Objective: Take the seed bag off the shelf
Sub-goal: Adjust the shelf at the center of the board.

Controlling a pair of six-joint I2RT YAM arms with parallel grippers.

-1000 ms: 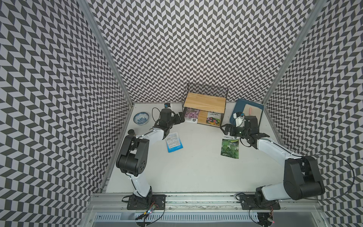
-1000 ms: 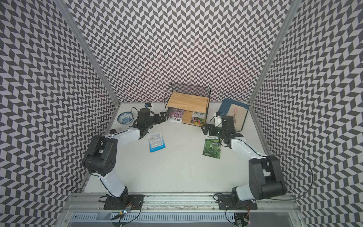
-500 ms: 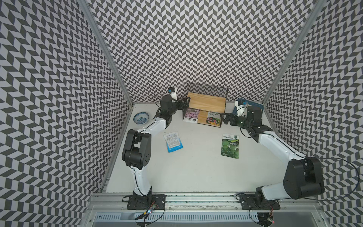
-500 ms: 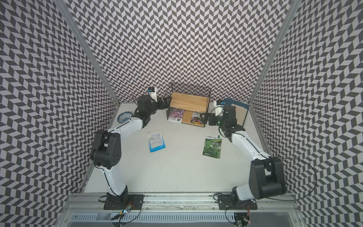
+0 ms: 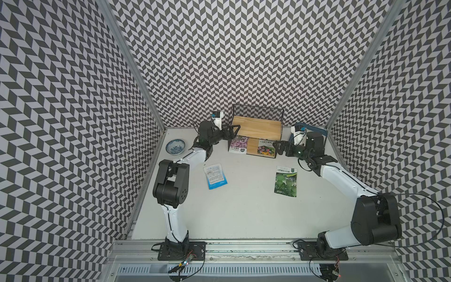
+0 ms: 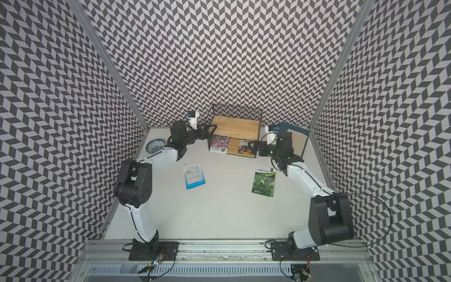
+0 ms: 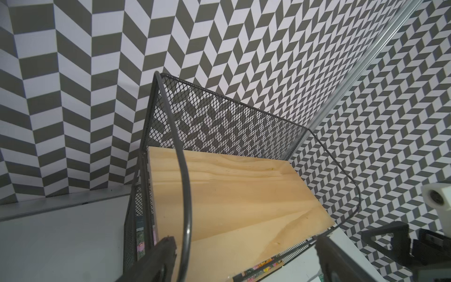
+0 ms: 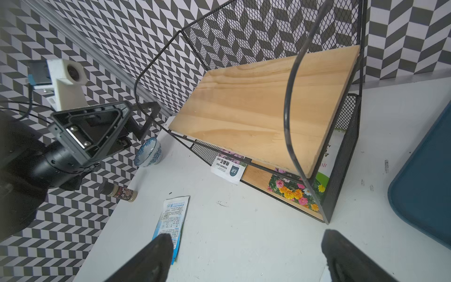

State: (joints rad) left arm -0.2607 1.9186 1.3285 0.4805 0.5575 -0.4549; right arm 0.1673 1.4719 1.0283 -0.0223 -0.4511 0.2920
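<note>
Next, the robot's right gripper will move to the pink-flowered seed bag and close on its white front corner (image 5: 244,151) (image 8: 238,179), beside the many-coloured seed bag.
The shelf (image 5: 256,127) (image 6: 235,127), black wire with wooden boards, stands at the back centre. On its lower board lie two seed bags: a pink-flowered one (image 5: 239,144) (image 8: 229,166) jutting past the front edge, and a many-coloured one (image 5: 266,149) (image 8: 292,193). My left gripper (image 5: 234,129) (image 7: 244,246) is open at the shelf's left end, level with the top board (image 7: 231,195), and the rack's side wire runs between its fingers. At the shelf's right end my right gripper (image 5: 277,146) (image 8: 249,241) hangs open and empty above the table.
A blue-white bag (image 5: 214,176) and a green bag (image 5: 286,181) lie flat on the table in front of the shelf. A patterned bowl (image 5: 175,146) and a small spice bottle (image 8: 118,191) sit at the far left. A blue tray (image 5: 314,129) leans at the back right.
Both arms have swung back towards the shelf. The left gripper rose from above the blue-white bag to the shelf's left end; the right moved from near the green bag to the shelf's right end.
</note>
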